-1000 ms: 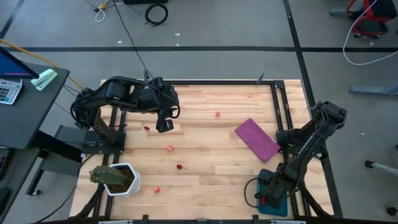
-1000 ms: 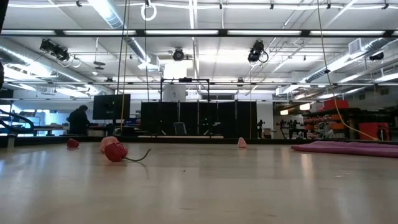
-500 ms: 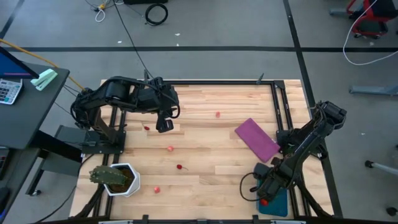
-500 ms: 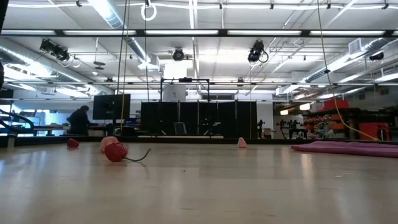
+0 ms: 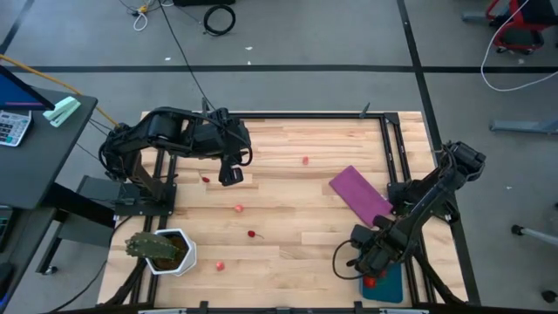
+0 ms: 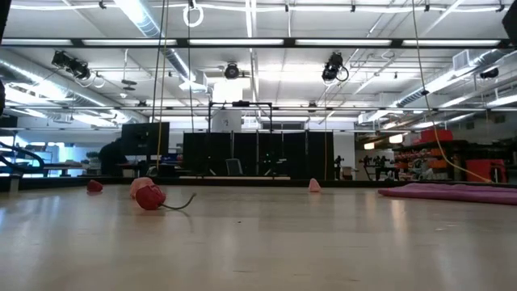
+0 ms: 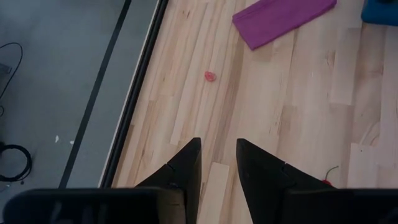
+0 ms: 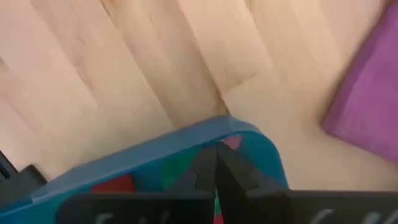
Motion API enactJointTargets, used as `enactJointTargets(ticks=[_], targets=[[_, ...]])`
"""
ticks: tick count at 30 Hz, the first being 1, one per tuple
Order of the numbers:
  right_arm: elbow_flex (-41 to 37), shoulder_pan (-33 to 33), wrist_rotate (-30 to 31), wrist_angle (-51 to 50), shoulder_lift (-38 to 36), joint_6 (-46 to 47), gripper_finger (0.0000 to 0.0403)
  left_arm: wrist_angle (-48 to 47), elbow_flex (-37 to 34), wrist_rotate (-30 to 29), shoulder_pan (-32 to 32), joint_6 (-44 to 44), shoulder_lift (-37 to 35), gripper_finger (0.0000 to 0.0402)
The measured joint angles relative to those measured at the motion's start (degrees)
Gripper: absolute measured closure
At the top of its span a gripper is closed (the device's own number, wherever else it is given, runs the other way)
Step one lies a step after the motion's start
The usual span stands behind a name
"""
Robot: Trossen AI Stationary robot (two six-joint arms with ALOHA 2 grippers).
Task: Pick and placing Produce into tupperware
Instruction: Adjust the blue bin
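Observation:
Next, my right gripper slides the teal tupperware across the bare wood to a spot [image 5: 346, 242] [image 8: 217, 64] between the purple sheet and the red piece with a stem.
The teal tupperware [image 5: 388, 285] sits at the table's near right corner. It holds a red piece [image 8: 115, 185], a green piece [image 8: 177, 171] and a pink piece [image 8: 232, 142]. My right gripper [image 8: 216, 171] hangs shut over its left rim, pointing down, with nothing between the fingers. More produce lies loose on the wood: a stemmed red piece [image 5: 252, 234], pink pieces [image 5: 238, 208] [image 5: 219, 263] [image 5: 305, 160] and a red piece [image 5: 206, 180]. My left gripper [image 7: 217, 158] waits open above the far left of the table.
A purple sheet [image 5: 359, 195] lies flat just beyond the tupperware. A cactus in a white pot [image 5: 163, 251] stands at the near left corner. Black frame rails [image 5: 388, 148] border the table. A person [image 6: 113, 153] shows far off in the room.
My right gripper has shifted a little toward the table's left and far side over the tupperware, and its wrist has tipped. A red piece now shows uncovered in the tupperware.

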Motion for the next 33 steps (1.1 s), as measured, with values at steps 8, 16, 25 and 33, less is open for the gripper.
enactJointTargets(ticks=[8,16,25,33], targets=[[-2.7,-5.2,6.7,4.4,0.0,-6.9,0.0397,0.0,0.0,0.0,0.0,0.0,0.0,0.0294],[-7.9,-13.9,10.9,19.6,0.0,-21.4,0.0399,0.0,0.0,0.0,0.0,0.0,0.0,0.0294],[-8.2,-23.6,14.0,29.4,0.0,-35.8,0.0399,0.0,0.0,0.0,0.0,0.0,0.0,0.0294],[-5.3,-26.9,14.0,35.6,0.0,-45.0,0.0386,0.0,0.0,0.0,0.0,0.1,0.0,0.0294]])
